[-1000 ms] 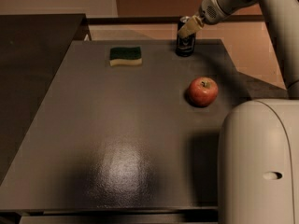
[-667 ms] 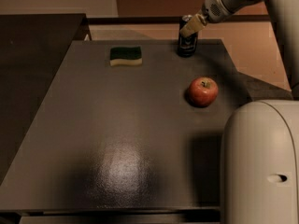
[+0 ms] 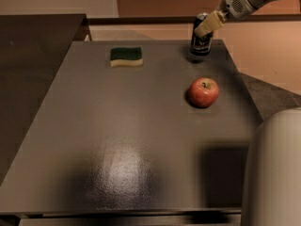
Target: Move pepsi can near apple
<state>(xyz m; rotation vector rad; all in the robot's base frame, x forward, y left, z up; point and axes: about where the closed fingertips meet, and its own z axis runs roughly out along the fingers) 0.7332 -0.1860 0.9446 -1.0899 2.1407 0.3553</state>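
Note:
Next, the gripper releases the pepsi can on the table [image 3: 221,82] close behind the red apple, toward the nearby side edge. The can is at the table's far corner now.
The pepsi can [image 3: 201,44], dark with a silver top rim, is at the far right corner of the dark grey table [image 3: 117,126]. My gripper [image 3: 201,30] reaches in from the upper right and is shut on the can's upper part. One pale finger [image 3: 209,23] lies across the can's front and the other is hidden behind it. The can seems to hang just above the tabletop, with a shadow under it. The red apple [image 3: 204,92] sits on the table in front of the can, roughly a can's height of bare table between them.
A green-and-yellow sponge [image 3: 126,56] lies at the far middle left of the table. The table's right edge runs close past the apple and can. My white arm [image 3: 275,173] fills the lower right corner. A darker counter [image 3: 33,55] adjoins on the left.
The can and the gripper have moved together a little to the right along the far edge, and slightly up. The apple and sponge have not moved.

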